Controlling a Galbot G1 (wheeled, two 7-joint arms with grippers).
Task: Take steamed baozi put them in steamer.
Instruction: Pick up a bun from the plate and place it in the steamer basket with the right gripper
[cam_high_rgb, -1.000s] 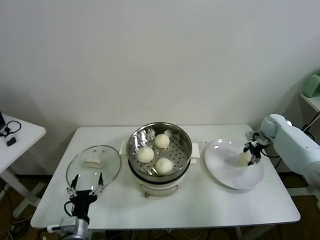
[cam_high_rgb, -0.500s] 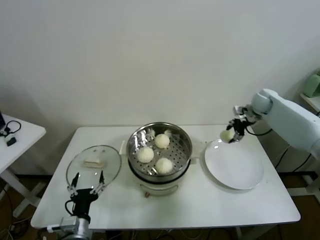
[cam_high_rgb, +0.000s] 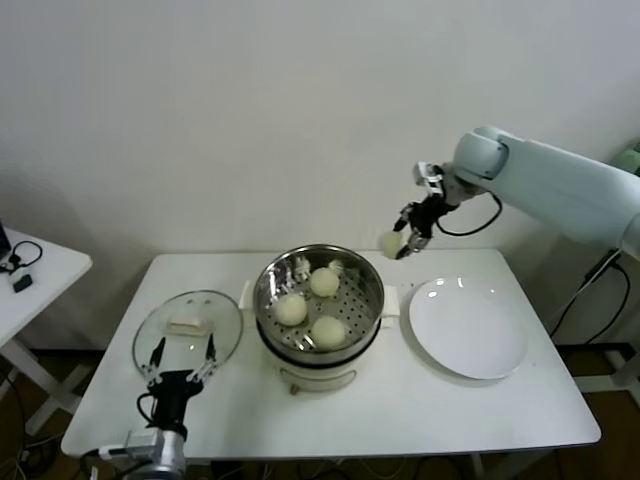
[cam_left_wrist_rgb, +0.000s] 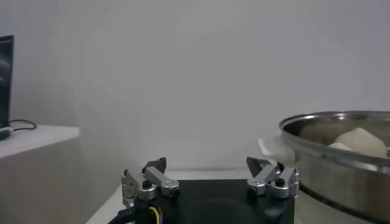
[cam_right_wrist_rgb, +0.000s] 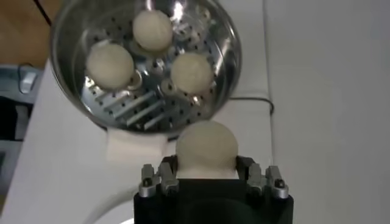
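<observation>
Next, my right gripper lets go of the baozi on the steamer tray's open spot (cam_high_rgb: 354, 305) (cam_right_wrist_rgb: 146, 103) facing the white plate.
The steel steamer (cam_high_rgb: 372, 275) stands mid-table on its cream base and holds three cream-white baozi (cam_high_rgb: 291, 309) on its perforated tray; they also show in the right wrist view (cam_right_wrist_rgb: 109, 63). My right gripper (cam_high_rgb: 402, 241) is shut on a fourth baozi (cam_high_rgb: 391, 243), held in the air just beyond the steamer's far right rim. In the right wrist view that baozi (cam_right_wrist_rgb: 206, 147) sits between the fingers (cam_right_wrist_rgb: 159, 176). My left gripper (cam_high_rgb: 180, 373) is open and empty at the table's front left, by the glass lid; in the left wrist view the left gripper (cam_left_wrist_rgb: 209, 178) shows beside the steamer (cam_left_wrist_rgb: 341, 164).
A round glass lid (cam_high_rgb: 188, 330) lies flat on the table at the left. A bare white plate (cam_high_rgb: 467, 328) lies to the right of the steamer. A small side table (cam_high_rgb: 30, 275) stands at far left. The wall is close behind.
My right gripper has lifted the baozi off the white plate and carried it up and left toward the steamer. The plate is now bare. The left arm has barely moved.
</observation>
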